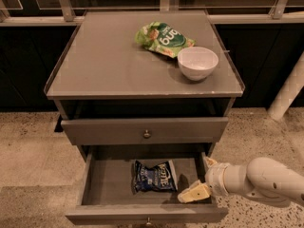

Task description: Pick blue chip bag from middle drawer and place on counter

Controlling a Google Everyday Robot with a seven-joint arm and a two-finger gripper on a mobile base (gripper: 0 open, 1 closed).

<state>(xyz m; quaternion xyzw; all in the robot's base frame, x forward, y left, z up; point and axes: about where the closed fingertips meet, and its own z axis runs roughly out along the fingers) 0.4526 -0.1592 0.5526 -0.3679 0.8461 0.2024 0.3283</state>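
Observation:
The robot's gripper will close on the nearer end (170, 177) of the blue chip bag, the one that faces the robot's open fingers.
The blue chip bag (154, 176) lies flat on the floor of the open middle drawer (107, 186), near its centre. My gripper (200, 178) is at the drawer's right side, just right of the bag and not touching it. Its two pale fingers are spread apart and hold nothing; the lower finger (192, 194) reaches over the drawer floor. The white arm comes in from the lower right. The counter (114, 63) is the grey cabinet top above the drawers.
A green snack bag (164, 38) and a white bowl (197, 62) sit on the counter's back right part. The top drawer (145, 129) is closed above the open one. A white pole (287, 89) stands at the right. Speckled floor surrounds the cabinet.

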